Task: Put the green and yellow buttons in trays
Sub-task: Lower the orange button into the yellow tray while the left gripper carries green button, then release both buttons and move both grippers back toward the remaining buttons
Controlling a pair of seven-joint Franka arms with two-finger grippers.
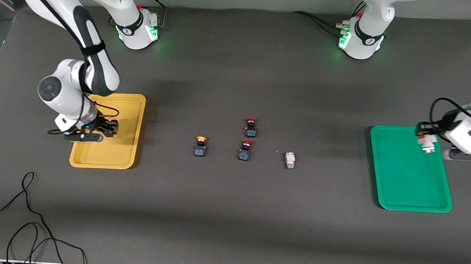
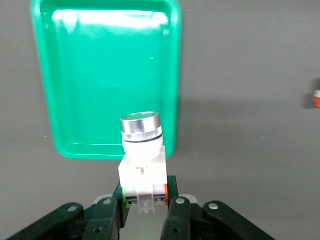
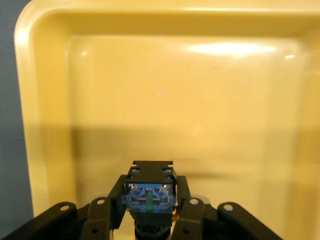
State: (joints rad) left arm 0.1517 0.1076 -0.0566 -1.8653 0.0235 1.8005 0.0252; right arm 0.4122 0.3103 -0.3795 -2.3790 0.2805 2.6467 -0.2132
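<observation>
The white green-ended button, now over the green tray's rim, will be released by my left gripper on the bottom of the green tray, toward the side (image 1: pixel 396 167) (image 2: pixel 107 49) facing the middle of the table.
My right gripper (image 1: pixel 105 128) is shut on a yellow-capped dark button (image 1: pixel 112 121) and holds it over the yellow tray (image 1: pixel 126 157). In the right wrist view the button's dark body (image 3: pixel 150 192) sits between the fingers, above the tray floor (image 3: pixel 175 100). My left gripper (image 1: pixel 424 140) is shut on a white green-ended button (image 1: pixel 427 143) over the green tray's (image 1: pixel 406 181) rim toward the left arm's end. The left wrist view shows that button (image 2: pixel 142 150) in the jaws and the tray (image 2: pixel 100 75). A second yellow-capped button (image 1: pixel 200 146) and a second white-green button (image 1: pixel 290 160) lie mid-table.
Two red-capped dark buttons (image 1: pixel 251 127) (image 1: pixel 245 150) stand between the loose yellow and green ones. Black cables (image 1: pixel 26 217) lie near the front edge toward the right arm's end. Both trays hold nothing on their floors.
</observation>
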